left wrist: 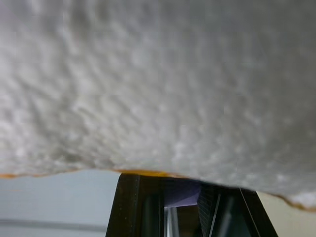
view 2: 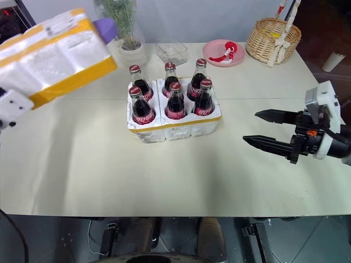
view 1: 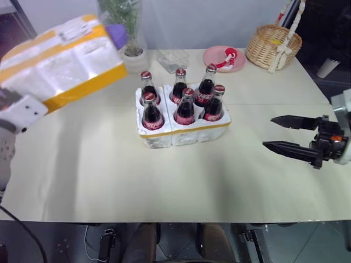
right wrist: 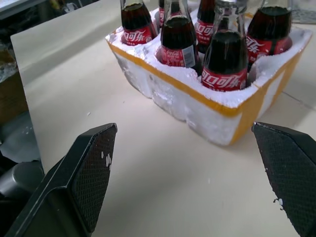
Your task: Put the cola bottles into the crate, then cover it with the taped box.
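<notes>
The taped box hangs tilted in my left gripper; I should rest it on the cola bottles, then regrip its purple tab [left wrist: 182,194] to level it.
Several cola bottles [view 1: 185,107] with red caps and labels stand upright in the wells of the crate [view 1: 186,136], a low white foam tray with a yellow band, at the middle of the table. The taped box [view 1: 60,60], white foam with broad yellow bands, hangs tilted in the air at the far left, up and to the left of the crate. My left gripper [left wrist: 177,207] is shut on a purple tab at the box's end, and the foam covers most of its fingers. My right gripper [view 1: 270,133] hovers open and empty to the right of the crate, pointing at it.
Along the table's [view 1: 109,175] far edge stand a potted plant [view 1: 129,27], a clear plastic container [view 1: 171,57], a pink plate [view 1: 224,57] and a wicker basket [view 1: 273,45]. Another purple tab sticks out from the right end of the lifted box.
</notes>
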Motion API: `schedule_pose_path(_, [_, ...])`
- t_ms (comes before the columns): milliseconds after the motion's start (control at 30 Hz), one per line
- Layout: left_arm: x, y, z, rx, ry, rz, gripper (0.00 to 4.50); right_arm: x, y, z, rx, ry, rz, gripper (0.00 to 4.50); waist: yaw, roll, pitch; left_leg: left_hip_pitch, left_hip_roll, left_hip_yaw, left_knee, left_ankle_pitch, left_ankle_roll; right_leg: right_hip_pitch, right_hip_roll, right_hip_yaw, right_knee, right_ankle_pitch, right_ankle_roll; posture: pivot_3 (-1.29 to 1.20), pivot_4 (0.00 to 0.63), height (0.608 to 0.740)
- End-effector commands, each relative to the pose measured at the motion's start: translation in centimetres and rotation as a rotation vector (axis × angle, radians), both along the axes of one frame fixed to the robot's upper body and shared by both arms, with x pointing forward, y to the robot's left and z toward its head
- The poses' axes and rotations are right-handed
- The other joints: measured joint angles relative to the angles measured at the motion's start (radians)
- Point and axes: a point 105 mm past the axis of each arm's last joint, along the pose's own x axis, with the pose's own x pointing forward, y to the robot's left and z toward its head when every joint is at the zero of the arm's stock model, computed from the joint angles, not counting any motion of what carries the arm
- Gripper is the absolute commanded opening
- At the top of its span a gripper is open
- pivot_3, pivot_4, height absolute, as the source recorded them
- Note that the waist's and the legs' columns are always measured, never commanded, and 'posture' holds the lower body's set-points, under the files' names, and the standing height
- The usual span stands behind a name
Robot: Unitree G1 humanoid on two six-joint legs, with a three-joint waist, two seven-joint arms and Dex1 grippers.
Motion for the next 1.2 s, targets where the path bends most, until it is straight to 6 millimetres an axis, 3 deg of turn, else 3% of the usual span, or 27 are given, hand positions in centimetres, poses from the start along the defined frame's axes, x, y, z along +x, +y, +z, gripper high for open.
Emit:
schedule_pose_path(33, [0.5,-5.9,4.3,0.036,-0.027,-0.168,0.29,0.6,0.2,0.5,-0.004,-0.041,0.01,4.5,0.005,0.0,0.0,0.0,0.0,0.0,0.0,0.0,0.0,0.0,0.0,0.0,0.0,0.0,0.0,0.0,0.15,0.737])
schedule_pose_path(167, [1.3,-12.1,6.9,0.14,-0.057,-0.317,0.29,0.9,0.8,0.3,0.01,-0.042,0.025,4.5,0.005,0.0,0.0,0.0,0.0,0.0,0.0,0.0,0.0,0.0,0.0,0.0,0.0,0.0,0.0,0.0,0.15,0.737])
schedule_pose_path(267, [1.8,-15.0,8.0,0.172,-0.065,-0.379,0.29,1.0,1.1,0.0,0.015,-0.042,0.029,4.5,0.002,0.0,0.0,0.0,0.0,0.0,0.0,0.0,0.0,0.0,0.0,0.0,0.0,0.0,0.0,0.0,0.15,0.737])
schedule_pose_path(400, [2.0,-18.4,6.1,0.286,0.04,-0.451,0.29,0.9,1.0,-0.1,0.038,-0.053,0.002,4.5,-0.014,0.0,0.0,0.0,0.0,0.0,0.0,0.0,0.0,0.0,0.0,0.0,0.0,0.0,0.001,0.0,0.15,0.737])
schedule_pose_path(533, [1.6,-19.1,4.0,0.337,0.132,-0.459,0.29,0.7,0.8,-0.4,0.048,-0.057,-0.033,4.5,-0.017,0.0,0.0,0.0,0.0,0.0,-0.001,0.0,0.0,0.0,0.001,0.0,0.001,0.0,0.001,0.0,0.15,0.737])
schedule_pose_path(700, [0.8,-19.3,3.6,0.332,0.166,-0.462,2.66,0.6,0.8,-0.5,0.063,-0.062,-0.065,4.5,-0.012,0.0,0.0,0.0,0.0,0.0,0.0,0.0,0.0,0.001,0.001,0.0,0.0,0.0,0.001,0.0,0.15,0.737])
schedule_pose_path(800, [0.3,-18.8,3.8,0.345,0.173,-0.448,4.32,0.8,0.7,-0.6,0.067,-0.065,-0.079,4.5,-0.011,0.0,0.0,0.0,0.0,0.0,0.0,0.0,0.0,0.001,0.0,0.0,0.0,-0.001,0.001,0.0,0.15,0.737])
schedule_pose_path(1000, [-1.5,-17.9,5.0,0.365,0.127,-0.443,4.48,1.3,1.0,-0.9,0.074,-0.055,-0.079,4.5,-0.015,0.0,0.0,0.0,0.0,-0.001,0.0,0.0,0.0,0.001,0.001,0.0,0.0,-0.001,0.001,0.0,0.15,0.737])
schedule_pose_path(1200, [-1.4,-17.5,4.6,0.376,0.127,-0.426,4.48,1.9,1.5,-1.0,0.08,-0.049,-0.058,4.5,-0.012,-0.001,0.0,0.0,0.0,-0.001,0.0,0.0,0.0,0.001,0.001,0.0,0.0,-0.001,0.001,0.0,0.15,0.737])
